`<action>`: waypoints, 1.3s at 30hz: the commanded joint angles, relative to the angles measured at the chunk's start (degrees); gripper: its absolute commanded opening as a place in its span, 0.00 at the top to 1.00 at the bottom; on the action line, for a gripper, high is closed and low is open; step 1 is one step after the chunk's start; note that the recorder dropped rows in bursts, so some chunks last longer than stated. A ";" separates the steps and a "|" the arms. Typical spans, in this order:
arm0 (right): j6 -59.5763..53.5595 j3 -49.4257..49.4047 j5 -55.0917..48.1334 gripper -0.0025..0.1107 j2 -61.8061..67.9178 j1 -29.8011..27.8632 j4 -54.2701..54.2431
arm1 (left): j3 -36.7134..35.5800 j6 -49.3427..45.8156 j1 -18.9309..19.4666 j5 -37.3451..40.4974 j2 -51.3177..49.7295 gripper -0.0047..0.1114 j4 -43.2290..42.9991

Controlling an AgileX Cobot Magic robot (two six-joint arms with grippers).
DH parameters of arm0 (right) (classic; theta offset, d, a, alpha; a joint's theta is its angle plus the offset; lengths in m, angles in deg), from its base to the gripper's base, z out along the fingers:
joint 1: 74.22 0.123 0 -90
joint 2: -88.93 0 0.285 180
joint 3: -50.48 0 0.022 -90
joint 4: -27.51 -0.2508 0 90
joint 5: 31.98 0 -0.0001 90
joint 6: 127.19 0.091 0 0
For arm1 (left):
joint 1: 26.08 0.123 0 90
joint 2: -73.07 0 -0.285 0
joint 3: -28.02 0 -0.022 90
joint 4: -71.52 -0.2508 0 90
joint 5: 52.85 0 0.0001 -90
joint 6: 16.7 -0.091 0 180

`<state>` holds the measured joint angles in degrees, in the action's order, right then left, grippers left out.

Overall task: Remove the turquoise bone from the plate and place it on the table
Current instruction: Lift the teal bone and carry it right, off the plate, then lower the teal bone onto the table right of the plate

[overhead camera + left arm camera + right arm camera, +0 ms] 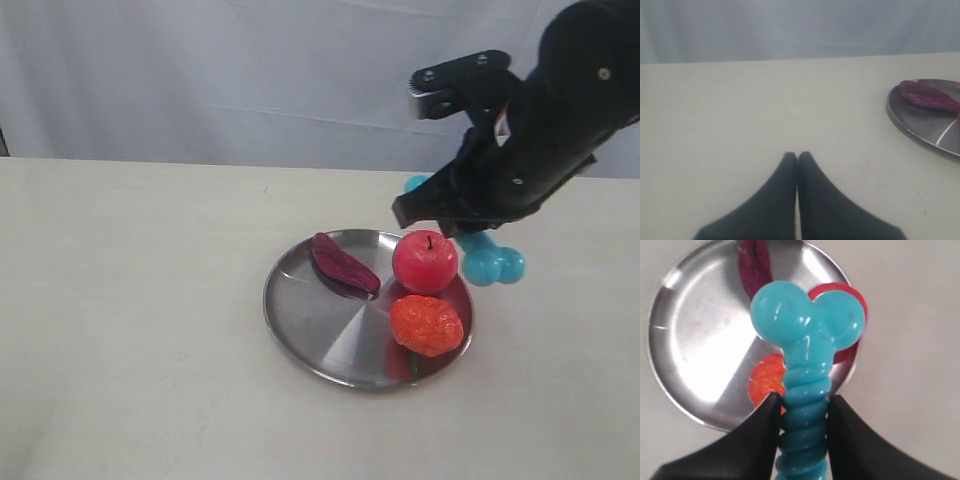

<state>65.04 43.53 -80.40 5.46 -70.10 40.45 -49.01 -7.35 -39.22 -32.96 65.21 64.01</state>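
Note:
Next, my right gripper lets go of the turquoise bone on the bare table point(523, 328) point(877, 425) beside the plate, near the orange-red fruit. The bone now hangs in the air above the plate.
My right gripper point(802, 405) is shut on the ribbed shaft of the turquoise bone point(805, 370), which hangs in the air above the plate's right side. In the exterior view the bone point(492, 263) shows one knobbed end below the black arm and another bit behind it, just right of the red apple point(425, 261). The steel plate point(325, 320) lies on the cream table point(130, 300), and the right gripper point(470, 235) is mostly hidden by its own arm. My left gripper point(797, 157) is shut on nothing, low over bare table left of the plate point(920, 122).
On the plate lie the apple point(856, 315), an orange-red bumpy fruit point(426, 325) and a dark purple sweet potato point(343, 264). A pale curtain backs the table. Bare tabletop lies to the right of the plate point(570, 340).

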 commanded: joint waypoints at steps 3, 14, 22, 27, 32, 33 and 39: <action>0.45 -2.60 -0.31 0.98 -2.47 -8.47 -1.09 | -0.19 0.03 -0.16 -0.04 0.07 0.96 -0.02; 4.68 -8.57 7.00 0.98 -1.56 -16.02 -0.30 | -0.19 0.03 -0.16 -0.04 0.07 0.96 -0.02; 6.73 -9.78 13.37 0.98 8.37 -16.02 2.32 | -0.19 0.03 -0.16 -0.04 0.07 0.96 -0.02; 10.54 -9.78 18.08 0.98 13.89 -16.02 6.34 | -0.19 0.03 -0.16 -0.04 0.07 0.96 -0.02; 16.62 -9.78 18.77 0.98 18.61 -16.02 12.65 | -0.19 0.03 -0.16 -0.04 0.07 0.96 -0.02; 17.32 -9.78 18.63 0.98 19.37 -16.02 13.13 | -0.19 0.03 -0.16 -0.04 0.07 0.96 -0.02; 17.32 -9.78 19.99 0.98 21.87 -16.02 13.13 | -0.19 0.03 -0.16 -0.04 0.07 0.96 -0.02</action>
<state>81.93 33.77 -61.72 26.78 -85.76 52.62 -49.01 -7.35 -39.22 -32.96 65.21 64.01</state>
